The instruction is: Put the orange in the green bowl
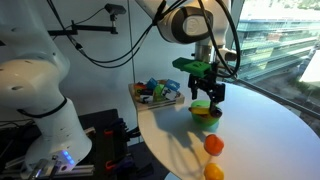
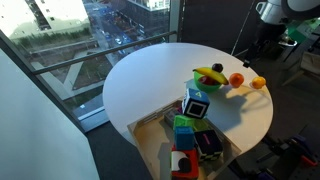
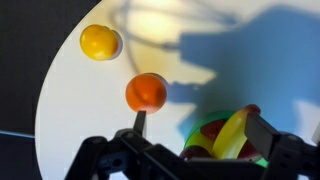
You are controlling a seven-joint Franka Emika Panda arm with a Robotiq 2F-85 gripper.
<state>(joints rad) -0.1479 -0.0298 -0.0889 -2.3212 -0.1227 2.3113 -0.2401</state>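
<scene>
My gripper will close on two opposite sides of the reddish orange [image 1: 214, 145] [image 3: 146, 93], which sits between the green bowl and the yellow-orange fruit.
The orange [image 3: 146, 92], deep reddish-orange, lies on the white round table just beyond my left fingertip in the wrist view. It also shows in both exterior views [image 1: 214, 145] [image 2: 236, 80]. The green bowl [image 3: 203, 126] holds a yellow banana and a red item. It sits between my fingers in the wrist view and shows in both exterior views [image 1: 203, 117] [image 2: 208, 85]. My gripper [image 3: 200, 120] is open and empty and hovers above the bowl [image 1: 208, 92].
A paler yellow-orange fruit [image 3: 100, 42] lies beyond the orange near the table edge [image 1: 214, 172] [image 2: 258, 83]. A pale tray of mixed coloured items [image 1: 141, 98] [image 2: 150, 140] stands on the table's far side from the fruits.
</scene>
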